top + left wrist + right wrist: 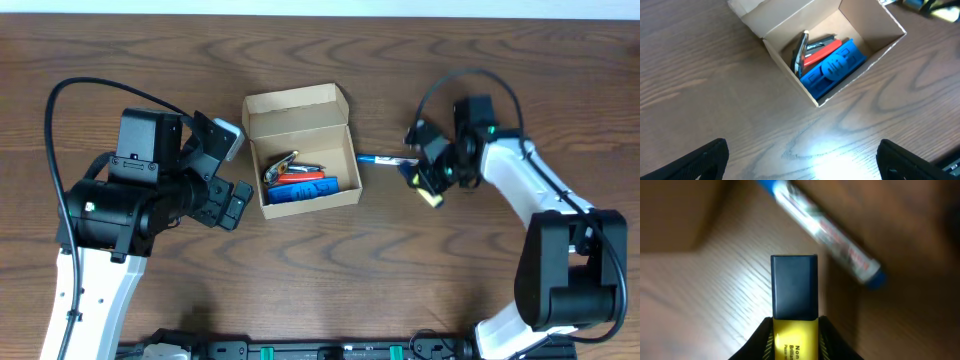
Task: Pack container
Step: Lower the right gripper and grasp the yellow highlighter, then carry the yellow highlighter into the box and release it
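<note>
Next, my right gripper lets go of the yellow highlighter in the container, where I should leave it between the blue block and the container's side (pixel 341 173) nearest the pen.
The tan cardboard container (pixel 300 150) stands open at the table's middle, lid flap folded back. It also shows in the left wrist view (pixel 790 70). Inside lie a blue block (pixel 835 67), a red item (pixel 822 50) and a dark clip-like tool (pixel 800 47). My right gripper (pixel 428 182) is shut on a yellow highlighter with a dark cap (pixel 794 287), to the right of the container. A blue-capped pen (pixel 385 159) lies on the table between them, also in the right wrist view (pixel 825 230). My left gripper (pixel 800 160) is open and empty, left of the container.
The wooden table (pixel 320 260) runs all around the container. A black cable (pixel 455 85) loops above the right arm. A black rail (pixel 320 350) runs along the front edge.
</note>
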